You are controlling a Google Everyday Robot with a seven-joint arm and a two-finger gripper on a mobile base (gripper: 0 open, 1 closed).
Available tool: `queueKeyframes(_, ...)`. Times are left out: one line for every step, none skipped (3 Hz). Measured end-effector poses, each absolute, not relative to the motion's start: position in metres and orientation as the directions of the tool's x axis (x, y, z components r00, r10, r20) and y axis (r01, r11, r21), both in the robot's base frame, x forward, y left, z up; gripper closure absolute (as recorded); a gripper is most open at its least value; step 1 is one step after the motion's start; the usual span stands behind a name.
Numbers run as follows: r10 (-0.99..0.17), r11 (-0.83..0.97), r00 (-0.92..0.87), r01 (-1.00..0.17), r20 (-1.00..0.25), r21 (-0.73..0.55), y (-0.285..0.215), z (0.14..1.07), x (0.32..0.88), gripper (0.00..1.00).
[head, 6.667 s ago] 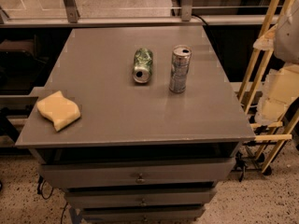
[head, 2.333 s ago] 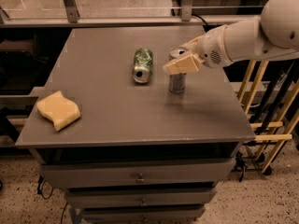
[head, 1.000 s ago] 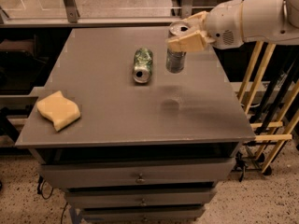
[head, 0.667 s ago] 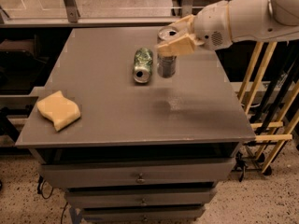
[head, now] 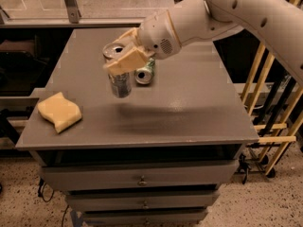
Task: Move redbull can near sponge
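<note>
Next, I release the redbull can upright on the table (head: 87,108) with my gripper, against the edge of the sponge that faces the green can. The redbull can is now held above the table's middle.
My gripper (head: 124,58) is shut on the redbull can (head: 120,82), a slim silver can with a shiny top, and holds it upright in the air above the middle of the grey table (head: 189,112). The sponge (head: 59,111), pale yellow with wavy edges, lies flat near the table's front left corner, well to the left of and below the can. My white arm reaches in from the upper right.
A green can (head: 145,73) lies on its side just behind and right of the held can. Drawers (head: 142,179) sit under the tabletop. Wooden rails (head: 274,126) stand to the right of the table.
I closed on the redbull can, lifted it off the table's right side and carried it left and toward the front, past the green can. The sponge and green can have not moved.
</note>
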State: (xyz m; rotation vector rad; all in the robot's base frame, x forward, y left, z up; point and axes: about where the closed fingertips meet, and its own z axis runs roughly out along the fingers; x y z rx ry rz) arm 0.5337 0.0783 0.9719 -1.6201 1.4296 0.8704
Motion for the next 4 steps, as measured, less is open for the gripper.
queueKeyframes(-0.43, -0.143, 0.135, -0.986, -0.893, -0.08, 0.12, 0.967, 0.531, 1.0)
queueKeyframes(-0.417, -0.186, 0.125, -0.981, -0.9, -0.05, 0.144, 0.961, 0.535, 1.0)
queueKeyframes(-0.423, -0.2, 0.118, -0.979, -0.898, -0.035, 0.158, 0.953, 0.538, 1.0)
queueKeyframes(-0.442, -0.199, 0.122, -0.979, -0.889, -0.036, 0.174, 0.923, 0.549, 1.0)
